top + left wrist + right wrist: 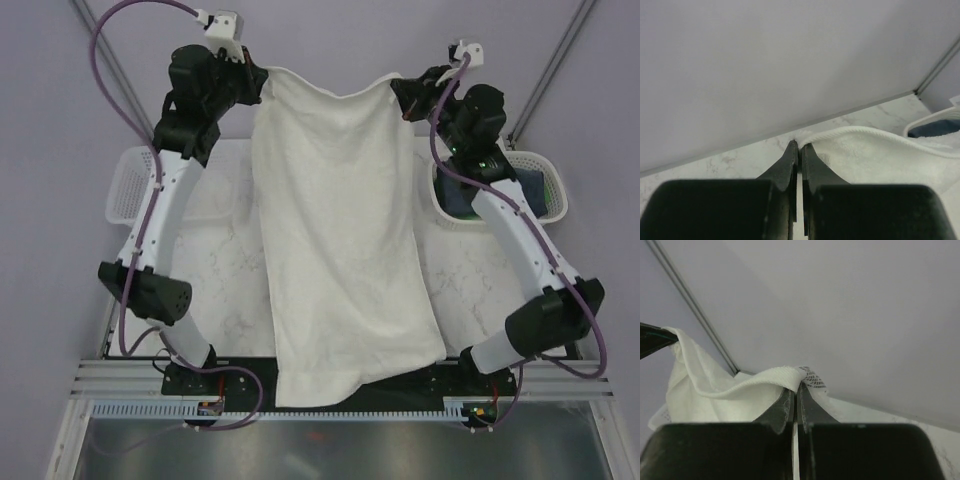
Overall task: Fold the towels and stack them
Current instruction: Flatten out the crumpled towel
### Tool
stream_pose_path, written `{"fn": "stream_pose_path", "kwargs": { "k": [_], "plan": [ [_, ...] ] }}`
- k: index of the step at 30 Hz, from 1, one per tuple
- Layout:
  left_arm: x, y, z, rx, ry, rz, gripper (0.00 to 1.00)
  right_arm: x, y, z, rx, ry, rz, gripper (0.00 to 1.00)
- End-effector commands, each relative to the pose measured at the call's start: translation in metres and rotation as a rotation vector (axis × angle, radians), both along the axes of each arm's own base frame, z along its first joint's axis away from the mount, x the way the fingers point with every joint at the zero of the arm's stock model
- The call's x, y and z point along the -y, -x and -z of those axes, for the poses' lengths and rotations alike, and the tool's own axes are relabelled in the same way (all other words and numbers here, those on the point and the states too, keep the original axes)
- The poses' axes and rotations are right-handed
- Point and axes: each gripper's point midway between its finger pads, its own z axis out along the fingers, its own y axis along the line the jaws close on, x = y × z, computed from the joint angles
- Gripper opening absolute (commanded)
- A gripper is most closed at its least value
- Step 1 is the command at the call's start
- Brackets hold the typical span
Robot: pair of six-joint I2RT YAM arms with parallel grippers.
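Observation:
My left gripper is going to release the far corner of the cream-white towel on the marble tabletop [267, 317] just behind the front rail.
The large cream-white towel [340, 230] is stretched lengthwise over the table, its far edge lifted and its near end hanging over the front rail. My left gripper [262, 82] is shut on the towel's far left corner [850, 145], pinching the hem at its tips [799, 146]. My right gripper [403, 90] is shut on the far right corner [775, 377], beside the printed label [815, 378]. A dark navy-blue towel [535, 190] lies in the right basket. The green towel is out of view.
A white mesh basket [128, 185] sits at the table's left edge and another [552, 175] at the right, partly under the right arm. The purple back wall [330, 30] stands just beyond both grippers. The marble tabletop [225, 270] shows beside the towel.

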Motion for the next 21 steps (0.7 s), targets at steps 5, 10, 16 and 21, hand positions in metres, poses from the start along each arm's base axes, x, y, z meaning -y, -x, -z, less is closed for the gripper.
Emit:
{"fn": "stream_pose_path", "kwargs": {
  "k": [5, 10, 16, 21],
  "plan": [
    [-0.025, -0.078, -0.017, 0.217, -0.006, -0.054, 0.02, 0.01, -0.077, -0.02, 0.129, -0.045, -0.007, 0.0],
    [-0.005, -0.105, 0.027, 0.171, -0.034, 0.039, 0.02, 0.006, -0.117, 0.019, 0.115, -0.04, -0.051, 0.0],
    [0.003, -0.114, 0.067, 0.149, -0.144, 0.104, 0.02, 0.017, -0.138, 0.044, 0.163, 0.017, -0.066, 0.0],
    [0.001, -0.098, 0.102, 0.102, -0.24, 0.141, 0.02, 0.028, -0.135, 0.078, 0.088, 0.053, -0.132, 0.0]
  ]
}}
